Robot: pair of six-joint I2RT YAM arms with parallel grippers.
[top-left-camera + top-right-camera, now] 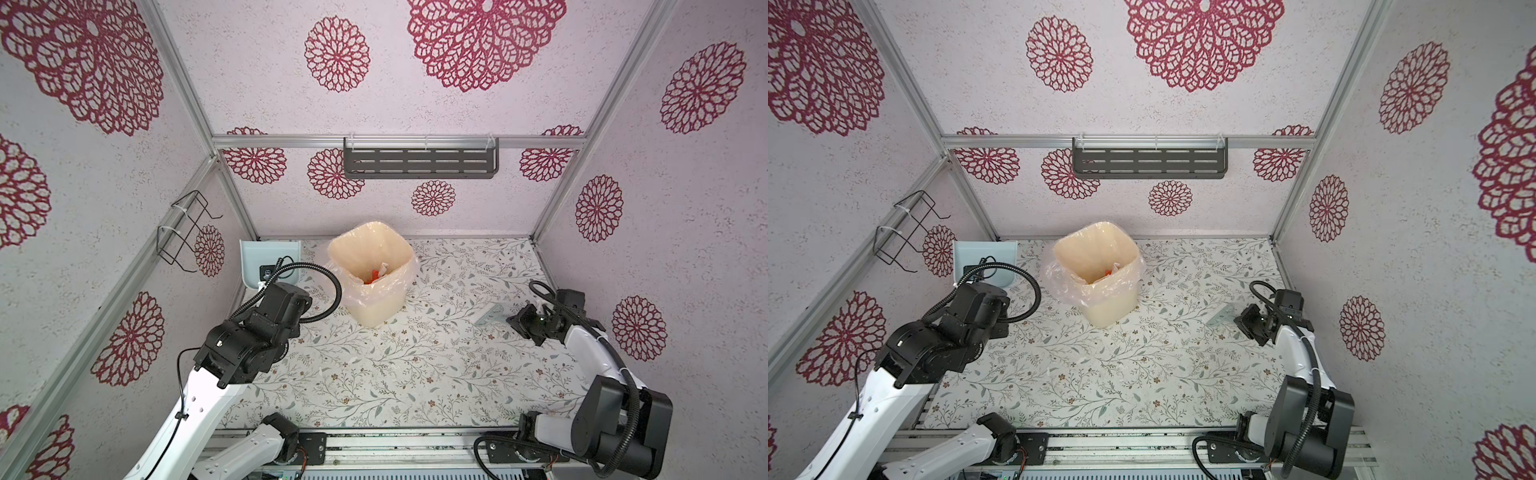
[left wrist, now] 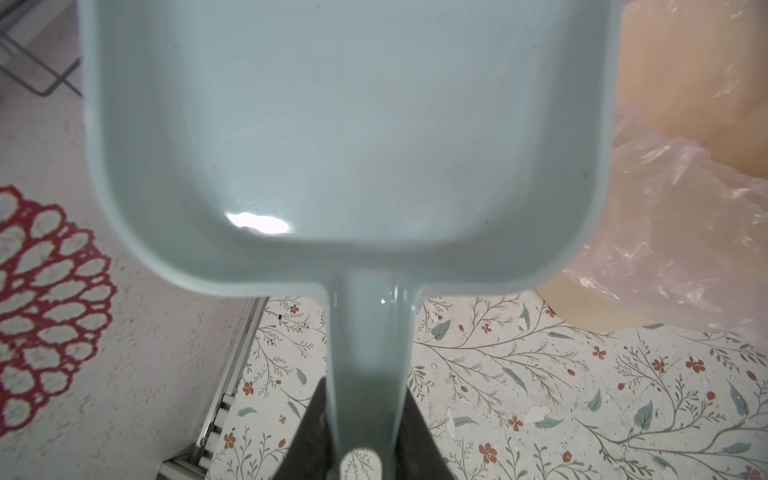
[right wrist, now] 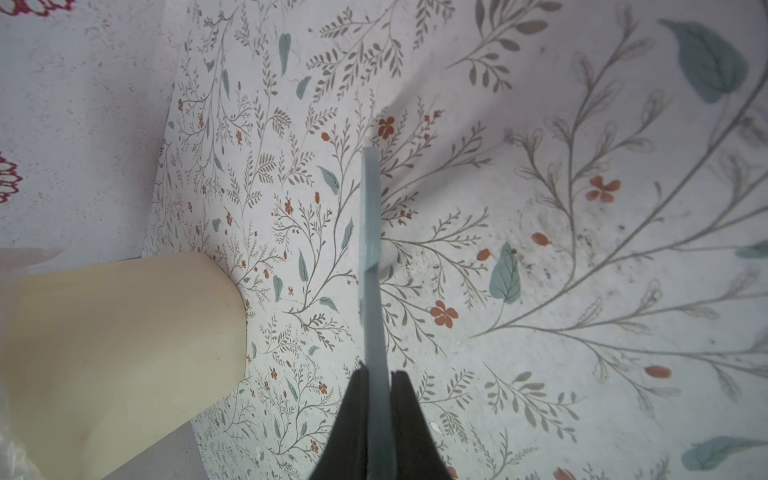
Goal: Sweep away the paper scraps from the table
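The robot's left gripper will release the pale blue dustpan on the leafy-print table [image 1: 301, 325] [image 2: 400, 328] next to the foot of the cream bin.
Red and white paper scraps [image 1: 376, 274] [image 1: 1111, 270] lie inside the cream bin [image 1: 374, 307] [image 1: 1108, 309]. A few tiny white bits [image 2: 538, 412] rest on the leafy-print table [image 1: 457, 374] near its middle [image 1: 1081, 359]. My left gripper [image 2: 365, 399] is shut on the handle of the pale blue dustpan [image 2: 353, 145], which is raised at the far left corner [image 1: 266, 257] beside the bin. My right gripper [image 3: 379, 372] [image 1: 515, 321] is on the right side of the table, its jaws against both sides of the pale brush [image 3: 370, 232] [image 1: 491, 313], which is low over the table.
A clear plastic liner [image 2: 685, 228] hangs over the bin's rim. On the left wall there is a black wire rack [image 1: 187, 232], and a dark slotted shelf [image 1: 419, 160] is on the back wall. Metal rails [image 1: 395, 444] run along the table's front edge.
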